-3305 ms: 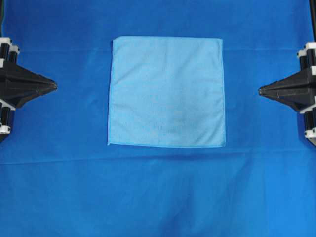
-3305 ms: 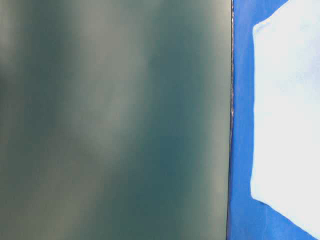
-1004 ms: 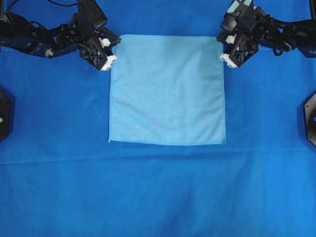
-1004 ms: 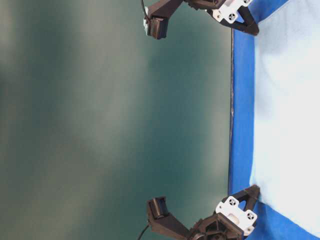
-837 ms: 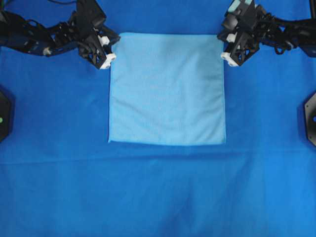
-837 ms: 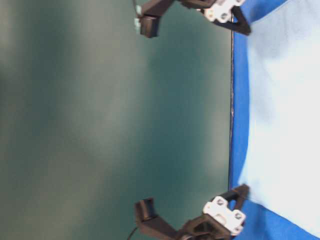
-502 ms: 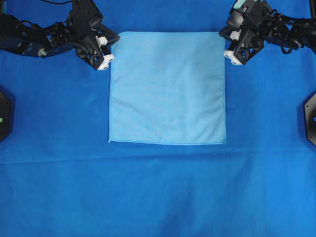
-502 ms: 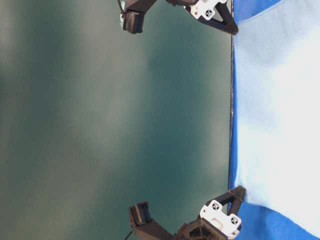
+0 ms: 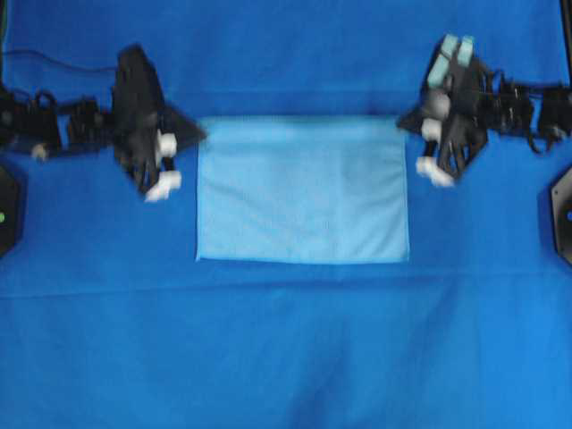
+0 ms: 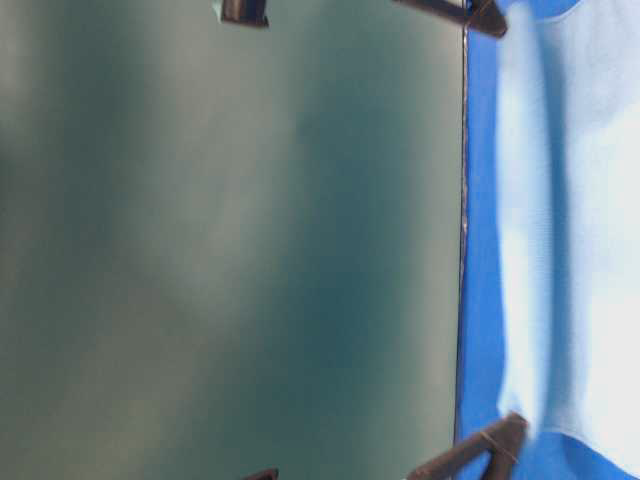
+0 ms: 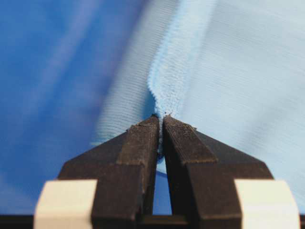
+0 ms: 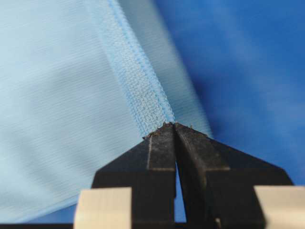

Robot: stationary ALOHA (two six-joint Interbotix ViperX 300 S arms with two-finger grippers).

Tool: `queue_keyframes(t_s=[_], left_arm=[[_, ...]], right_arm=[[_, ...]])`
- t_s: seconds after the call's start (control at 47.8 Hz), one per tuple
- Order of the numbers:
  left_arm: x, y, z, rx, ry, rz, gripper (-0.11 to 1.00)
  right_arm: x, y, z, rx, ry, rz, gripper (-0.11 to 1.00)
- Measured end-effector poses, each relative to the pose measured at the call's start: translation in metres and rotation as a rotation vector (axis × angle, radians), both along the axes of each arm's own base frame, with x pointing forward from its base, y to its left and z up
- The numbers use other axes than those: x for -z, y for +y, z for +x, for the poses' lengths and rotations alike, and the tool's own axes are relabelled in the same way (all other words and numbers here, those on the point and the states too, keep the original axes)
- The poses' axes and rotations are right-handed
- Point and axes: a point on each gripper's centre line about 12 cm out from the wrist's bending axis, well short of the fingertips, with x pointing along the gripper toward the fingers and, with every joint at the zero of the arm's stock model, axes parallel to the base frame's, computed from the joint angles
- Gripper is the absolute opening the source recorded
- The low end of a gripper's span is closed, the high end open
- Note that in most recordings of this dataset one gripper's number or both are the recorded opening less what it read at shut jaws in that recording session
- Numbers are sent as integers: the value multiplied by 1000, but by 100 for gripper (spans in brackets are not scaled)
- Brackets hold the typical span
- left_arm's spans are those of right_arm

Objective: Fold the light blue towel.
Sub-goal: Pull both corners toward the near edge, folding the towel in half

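Next, my right gripper lets go of the light blue towel's far corner on the towel's flat near corner (image 9: 405,257), on its own side.
The light blue towel (image 9: 302,192) lies on the table's middle with its near edge flat. Its far edge is raised and drawn toward the near side, so it looks shorter from above. My left gripper (image 9: 198,136) is shut on the towel's far left corner; in the left wrist view the fingertips (image 11: 162,119) pinch the stitched hem (image 11: 174,67). My right gripper (image 9: 404,121) is shut on the far right corner, and the right wrist view shows the hem (image 12: 138,90) clamped at the tips (image 12: 174,126). In the table-level view the towel (image 10: 590,220) billows off the surface.
A large royal-blue cloth (image 9: 286,357) covers the whole table, with a crease running across below the towel. Black arm bases (image 9: 7,210) (image 9: 563,214) sit at the left and right edges. Both arms reach in from the far corners.
Both grippers have carried the towel's far corners up and toward the near side. The far edge has come forward with them; the near edge has stayed put.
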Motion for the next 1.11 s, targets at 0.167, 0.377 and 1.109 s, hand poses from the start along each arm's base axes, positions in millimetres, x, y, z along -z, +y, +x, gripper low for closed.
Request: queue_keyframes(t_s=[0.167, 0.377, 1.109], left_arm=[[3, -44, 5, 128, 50, -34, 1], [7, -81, 10, 207, 88, -90, 1], [8, -102, 12, 263, 97, -100, 16]], right_arm=[[3, 35, -1, -29, 12, 92, 0], [5, 68, 2, -61, 25, 177, 0], [12, 112, 12, -121, 69, 260, 4]])
